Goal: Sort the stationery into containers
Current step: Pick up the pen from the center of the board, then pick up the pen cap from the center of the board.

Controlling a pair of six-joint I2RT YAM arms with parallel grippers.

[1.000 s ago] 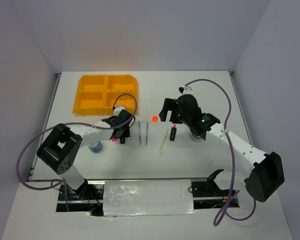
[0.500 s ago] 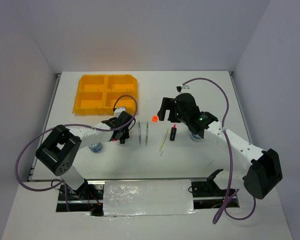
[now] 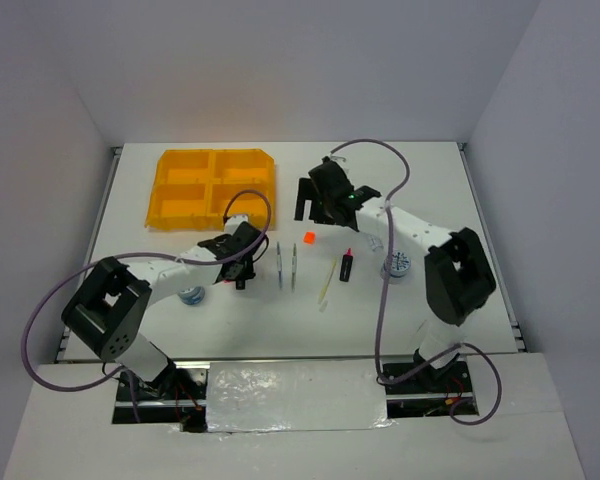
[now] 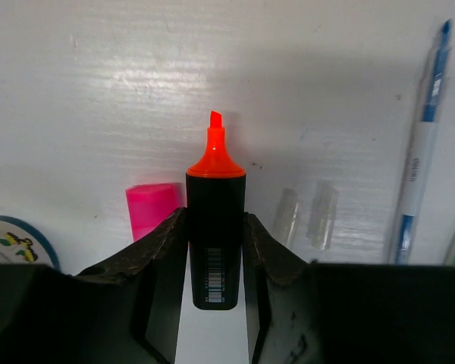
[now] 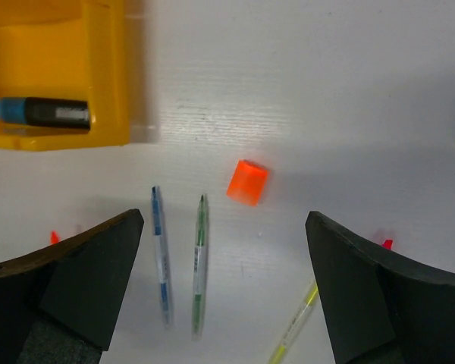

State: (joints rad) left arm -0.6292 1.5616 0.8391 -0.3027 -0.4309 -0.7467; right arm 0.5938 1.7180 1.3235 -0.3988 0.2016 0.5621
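Note:
I will close my right gripper on the sides of the small orange cap [image 3: 309, 238] [image 5: 248, 183], since it fits the orange-tipped black marker in my left gripper.
My left gripper [image 3: 242, 266] is shut on a black marker with a bare orange tip [image 4: 215, 227], low over the table; a loose pink cap [image 4: 153, 208] lies just left of it. My right gripper [image 3: 315, 206] is open and empty, its fingers spread wide [image 5: 227, 288] above a small orange cap [image 5: 247, 182], which also shows in the top view [image 3: 307, 238]. The orange-yellow tray [image 3: 215, 187] sits at the back left; a blue-capped black marker [image 5: 44, 112] lies in its near right compartment. A blue pen [image 3: 279, 265] and a green pen [image 3: 294, 265] lie side by side between the grippers.
A thin yellow pen [image 3: 327, 280] and a black marker with a pink tip [image 3: 346, 266] lie right of the pens. One grey-blue roll [image 3: 192, 293] sits beside the left arm, another roll [image 3: 396, 265] beside the right arm. White walls surround the table.
My right arm has swung back and left, from above the pink-tipped marker to above the orange cap, near the tray. My left gripper has barely moved and still grips the marker.

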